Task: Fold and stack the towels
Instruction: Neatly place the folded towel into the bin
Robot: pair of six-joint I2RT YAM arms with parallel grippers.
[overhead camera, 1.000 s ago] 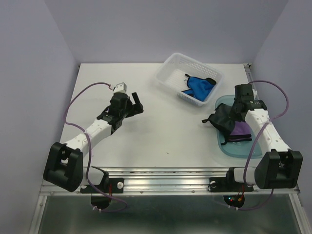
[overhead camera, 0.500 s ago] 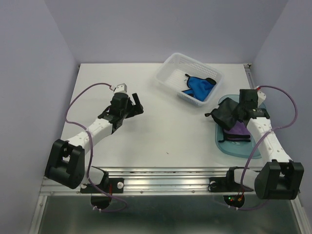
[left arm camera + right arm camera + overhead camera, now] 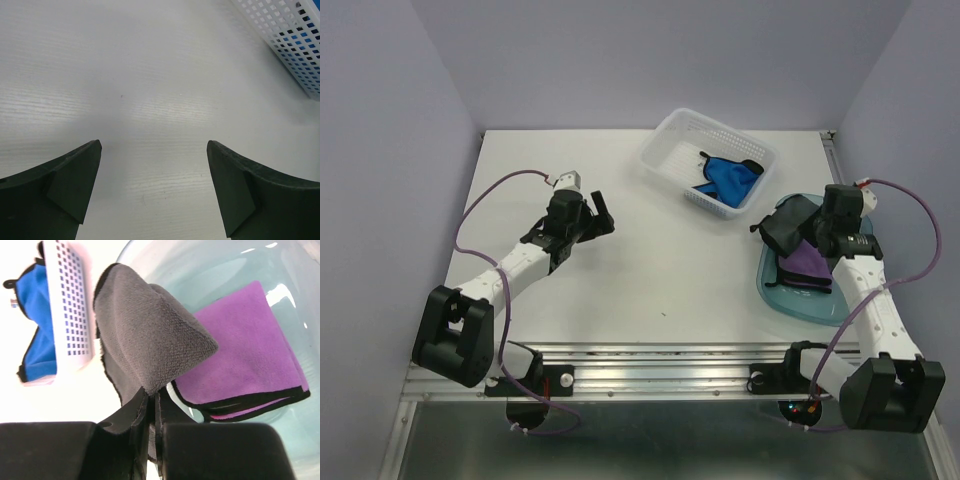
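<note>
The robot's right gripper should release the black towel on top of the folded purple towel (image 3: 799,256) (image 3: 222,351) in the tray. The black towel is still held above the tray.
My right gripper (image 3: 812,232) is shut on a folded black towel (image 3: 786,224), which looks dark grey in the right wrist view (image 3: 150,340), and holds it above the back left part of the translucent blue-green tray (image 3: 820,305). A folded purple towel (image 3: 807,264) lies in the tray, also in the right wrist view (image 3: 240,345). A bright blue towel with dark edging (image 3: 728,178) lies in the white basket (image 3: 670,140). My left gripper (image 3: 601,218) is open and empty over bare table, its fingers (image 3: 60,195) wide apart.
The basket stands at the back, just left of the tray; its perforated wall shows in the left wrist view (image 3: 290,40) and the right wrist view (image 3: 67,305). Purple cables loop beside both arms.
My right gripper has carried the black towel back and to the right, from the tray's left edge to over the tray. The left arm has not moved.
</note>
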